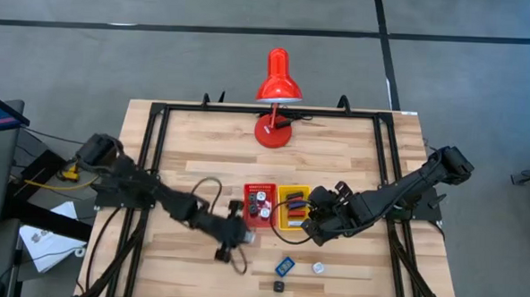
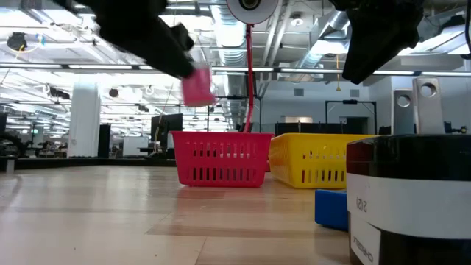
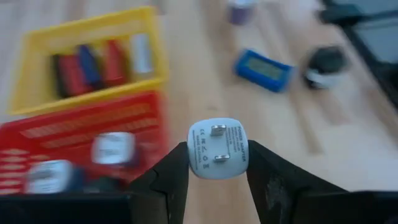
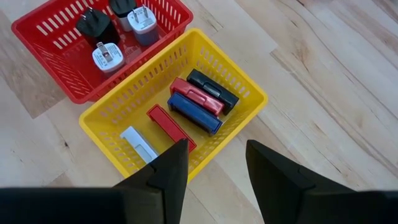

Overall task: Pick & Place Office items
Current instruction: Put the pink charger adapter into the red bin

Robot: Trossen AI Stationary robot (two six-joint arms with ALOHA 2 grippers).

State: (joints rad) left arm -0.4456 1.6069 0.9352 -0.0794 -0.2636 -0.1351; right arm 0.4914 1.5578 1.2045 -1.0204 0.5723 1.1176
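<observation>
My left gripper is going to release the pink adapter in the near end of the red tray [image 1: 259,220] [image 3: 140,172], next to the nearest adapter.
My left gripper [image 3: 217,163] is shut on a small pink plug adapter [image 3: 217,148] and hangs just at the near left of the red tray [image 1: 260,189]. In the low view the adapter [image 2: 197,87] is above the tray's rim. The red tray [image 4: 50,43] holds four plug adapters. The yellow tray [image 4: 245,84] holds several flat red, blue, black and white pieces. My right gripper [image 4: 216,163] stands open over the yellow tray's edge with nothing between its fingers. A blue flat piece [image 1: 285,265], a white piece [image 1: 318,268] and a black piece [image 1: 279,286] lie on the table. My left gripper pinches the pink adapter by two opposite sides [image 3: 193,152] between its two fingers. The face with the two metal prongs [image 3: 219,144] points back toward the wrist. The fingers slant down from the table's left. The adapter is lifted clear of the table.
A red desk lamp [image 1: 278,77] stands at the table's far middle. A black frame [image 1: 154,135] runs along the table's sides. Bare wood lies near the front left. Close to the low camera stand the black-and-white piece [image 2: 412,199] and the blue piece [image 2: 331,208].
</observation>
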